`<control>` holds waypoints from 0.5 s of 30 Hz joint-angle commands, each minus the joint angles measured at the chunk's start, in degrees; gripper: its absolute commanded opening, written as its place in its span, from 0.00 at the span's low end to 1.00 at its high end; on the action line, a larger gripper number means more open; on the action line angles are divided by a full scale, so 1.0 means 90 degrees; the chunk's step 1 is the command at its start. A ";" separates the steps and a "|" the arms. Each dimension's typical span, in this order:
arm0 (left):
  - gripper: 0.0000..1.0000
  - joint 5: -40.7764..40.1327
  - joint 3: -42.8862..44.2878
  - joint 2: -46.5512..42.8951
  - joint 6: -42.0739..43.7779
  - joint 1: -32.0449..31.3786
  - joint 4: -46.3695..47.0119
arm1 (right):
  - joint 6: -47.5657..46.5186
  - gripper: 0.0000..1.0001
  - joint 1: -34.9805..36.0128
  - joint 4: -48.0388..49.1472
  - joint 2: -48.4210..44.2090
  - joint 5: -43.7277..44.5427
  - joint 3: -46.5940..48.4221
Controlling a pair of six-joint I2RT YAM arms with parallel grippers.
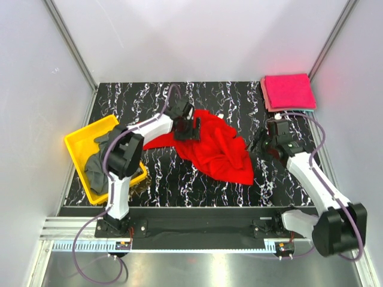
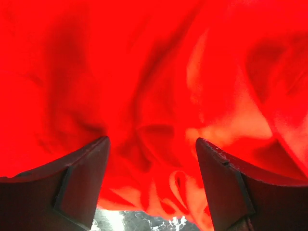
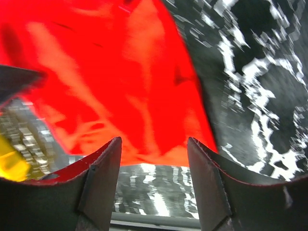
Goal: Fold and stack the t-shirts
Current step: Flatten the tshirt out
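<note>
The robot's left gripper should next move to the red t-shirt's far corner [image 1: 139, 124], at the end nearest the yellow tray, and close there.
A bright red t-shirt [image 1: 218, 149] lies crumpled in the middle of the black marbled table [image 1: 179, 179]. My left gripper [image 1: 187, 128] hovers over its upper left part, jaws open, and red cloth [image 2: 154, 72] fills the left wrist view beyond the gripper [image 2: 151, 140]. My right gripper [image 1: 260, 143] stands just off the shirt's right edge, open and holding nothing; the right wrist view shows red cloth between and beyond the fingertips. Folded magenta-pink t-shirts [image 1: 289, 91] are stacked at the back right corner. A dark grey t-shirt [image 1: 99, 164] lies bunched in the tray.
A yellow plastic tray [image 1: 81, 140] sits tilted at the table's left edge, beside the left arm. Grey walls with metal frame posts close in the table on three sides. Purple cables trail from both arms.
</note>
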 commanded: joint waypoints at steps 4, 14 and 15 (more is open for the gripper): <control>0.78 -0.1996 -0.0079 -0.0045 -0.0468 0.0253 -0.1417 | -0.0056 0.59 -0.0255 0.0169 0.0327 0.0054 -0.0457; 0.74 -0.2272 0.0524 -0.1765 0.0069 -0.0030 -0.1280 | -0.0037 0.50 -0.0343 0.1097 0.0413 -0.0746 -0.0702; 0.72 -0.2232 0.0593 -0.1726 0.0079 0.0039 -0.1319 | -0.0056 0.50 -0.0352 0.1194 0.0512 -0.0805 -0.0654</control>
